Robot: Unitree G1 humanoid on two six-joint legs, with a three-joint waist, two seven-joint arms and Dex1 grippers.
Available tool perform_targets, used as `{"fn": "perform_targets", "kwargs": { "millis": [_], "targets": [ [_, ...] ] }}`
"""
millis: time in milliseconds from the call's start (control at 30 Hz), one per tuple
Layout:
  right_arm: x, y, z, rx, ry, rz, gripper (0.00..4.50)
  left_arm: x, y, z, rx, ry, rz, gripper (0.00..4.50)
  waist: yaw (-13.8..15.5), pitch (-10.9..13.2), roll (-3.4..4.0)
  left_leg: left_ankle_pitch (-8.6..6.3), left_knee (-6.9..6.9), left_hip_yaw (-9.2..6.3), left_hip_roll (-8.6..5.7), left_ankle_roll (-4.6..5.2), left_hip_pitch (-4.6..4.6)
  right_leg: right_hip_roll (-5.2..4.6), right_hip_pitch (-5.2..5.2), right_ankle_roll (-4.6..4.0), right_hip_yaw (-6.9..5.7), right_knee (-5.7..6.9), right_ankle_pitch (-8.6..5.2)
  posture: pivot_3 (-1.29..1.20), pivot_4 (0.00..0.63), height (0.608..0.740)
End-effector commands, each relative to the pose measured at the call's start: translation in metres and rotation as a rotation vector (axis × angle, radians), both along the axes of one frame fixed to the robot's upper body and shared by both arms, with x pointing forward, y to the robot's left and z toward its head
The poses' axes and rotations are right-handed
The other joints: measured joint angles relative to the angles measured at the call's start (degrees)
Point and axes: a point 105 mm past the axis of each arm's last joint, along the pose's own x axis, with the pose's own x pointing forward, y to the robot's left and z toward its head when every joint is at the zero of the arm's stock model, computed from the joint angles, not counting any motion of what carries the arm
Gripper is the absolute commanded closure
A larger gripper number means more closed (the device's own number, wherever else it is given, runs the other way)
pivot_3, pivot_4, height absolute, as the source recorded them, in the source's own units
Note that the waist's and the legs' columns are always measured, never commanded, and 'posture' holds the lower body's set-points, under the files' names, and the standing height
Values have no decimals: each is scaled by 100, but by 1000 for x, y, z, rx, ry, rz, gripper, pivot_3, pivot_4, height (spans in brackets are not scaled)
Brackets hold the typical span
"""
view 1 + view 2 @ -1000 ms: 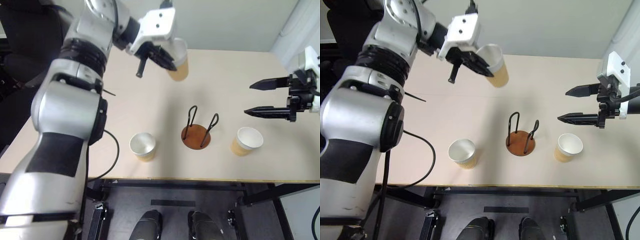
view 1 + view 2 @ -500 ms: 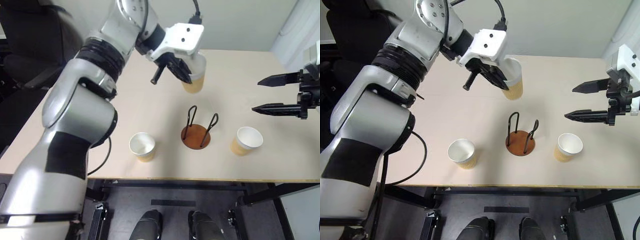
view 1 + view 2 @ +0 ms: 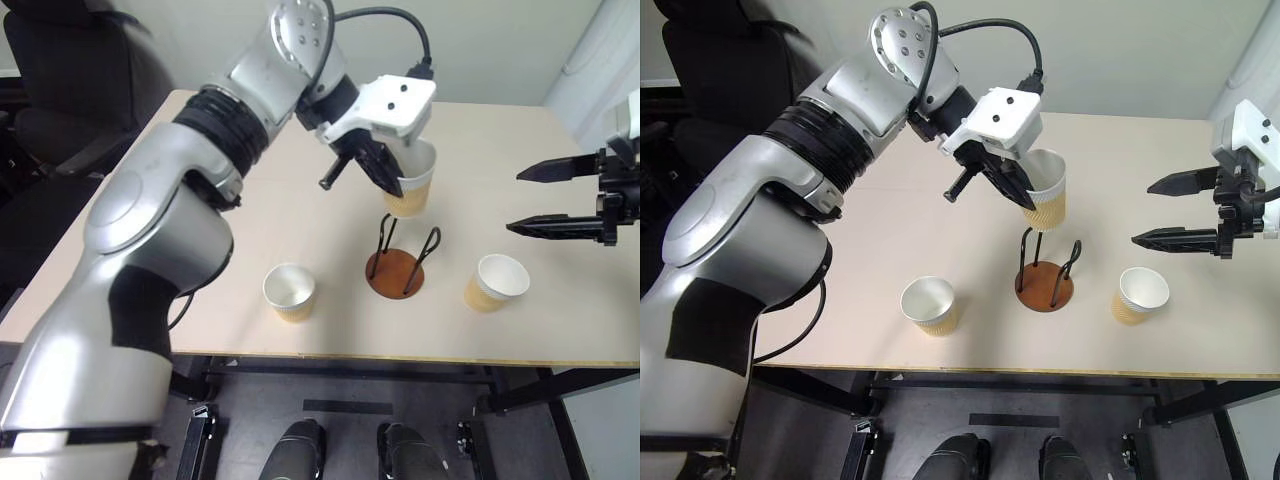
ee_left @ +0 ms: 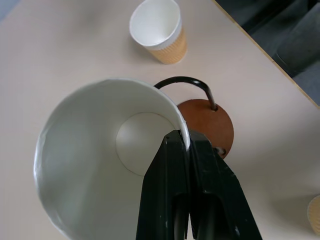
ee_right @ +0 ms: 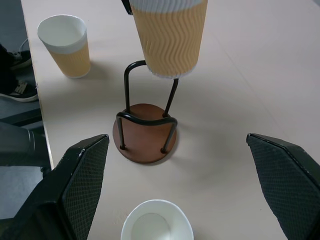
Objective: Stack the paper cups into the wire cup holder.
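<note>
The tan paper cup will go down from my left gripper onto the wire cup holder's brown base (image 3: 393, 274) (image 4: 206, 127), between its black loops. The cup hangs just above the holder's far loop.
My left gripper (image 3: 386, 172) is shut on the rim of a tan paper cup (image 3: 412, 186), one finger inside the white wall and one outside (image 4: 189, 150). The cup hangs upright just above the wire cup holder (image 3: 395, 272), over its far black loop (image 5: 145, 70), and I cannot tell whether they touch. A second paper cup (image 3: 289, 291) stands on the table to the left of the holder. A third paper cup (image 3: 494, 281) stands to its right. My right gripper (image 3: 515, 202) is open and empty, held above the table beyond the right-hand cup.
The pale table (image 3: 250, 200) ends in a front edge just below the cups. A black chair (image 3: 70, 90) stands off the table's far left corner. A black cable (image 3: 400, 25) runs along my left arm.
My left arm has carried the cup to the right and down, from the table's far side to just over the holder. The right gripper has stayed open and moved slightly to the right.
</note>
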Motion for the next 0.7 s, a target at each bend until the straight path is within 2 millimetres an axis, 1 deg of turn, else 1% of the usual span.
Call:
{"fn": "perform_targets", "kwargs": {
  "millis": [33,200,367,700],
  "targets": [
    [-8,-1,19,1,-75,-4,0,-7,-4,6,12,-10,-53,4480,0,0,0,3,1,2,-2,-6,0,3,0,0,-2,0,0,0,150,740],
    [-8,-2,18,1,-76,-6,0,-8,-9,0,13,7,-66,4480,7,0,0,4,2,0,1,-7,0,0,2,4,2,-2,1,0,150,740],
    [-9,-2,17,3,-77,-9,0,-7,-6,-11,43,20,-67,4480,13,0,1,5,1,2,0,-8,2,1,5,5,2,-3,1,0,150,740],
    [-11,-4,16,4,-73,-13,0,-7,-7,-23,60,51,-70,4480,17,0,0,9,5,5,-1,-14,1,0,7,11,3,-6,2,0,150,740]
  ]
}}
